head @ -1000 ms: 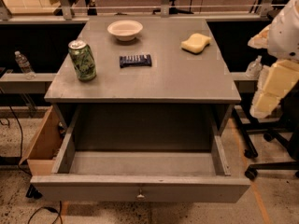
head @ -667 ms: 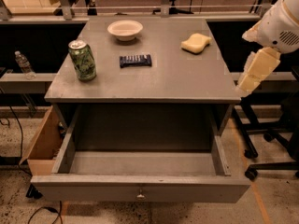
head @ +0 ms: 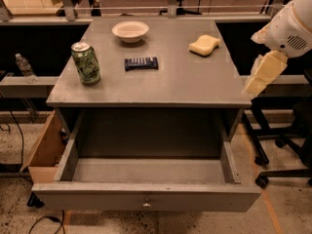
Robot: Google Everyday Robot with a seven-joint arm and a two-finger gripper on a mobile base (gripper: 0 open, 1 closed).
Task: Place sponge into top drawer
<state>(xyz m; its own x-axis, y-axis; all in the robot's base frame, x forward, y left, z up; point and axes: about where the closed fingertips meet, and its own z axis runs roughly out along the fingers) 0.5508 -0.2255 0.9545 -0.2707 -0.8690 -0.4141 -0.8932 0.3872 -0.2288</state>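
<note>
The sponge has to go into the top drawer, so my gripper will close on the sponge's end [head: 214,41] farthest from the white bowl.
The pale yellow sponge [head: 204,45] lies on the grey table [head: 185,84] at the back right. The top drawer [head: 146,197] is pulled fully out under the tabletop, with a small metal knob on its front, and nothing is inside it. My gripper [head: 262,74] hangs in the air just off the table's right edge, to the right of the sponge and nearer the front, apart from it and holding nothing that I can see.
A white bowl [head: 130,30] stands at the back, a green can [head: 86,62] at the left and a dark snack bar [head: 141,63] in the middle. A tan wooden box [head: 46,147] sits left of the drawer. A water bottle [head: 23,66] stands far left. A chair base [head: 278,145] is at the right.
My gripper has moved left and slightly toward the back, closer to the table's right edge. Nothing on the table has moved.
</note>
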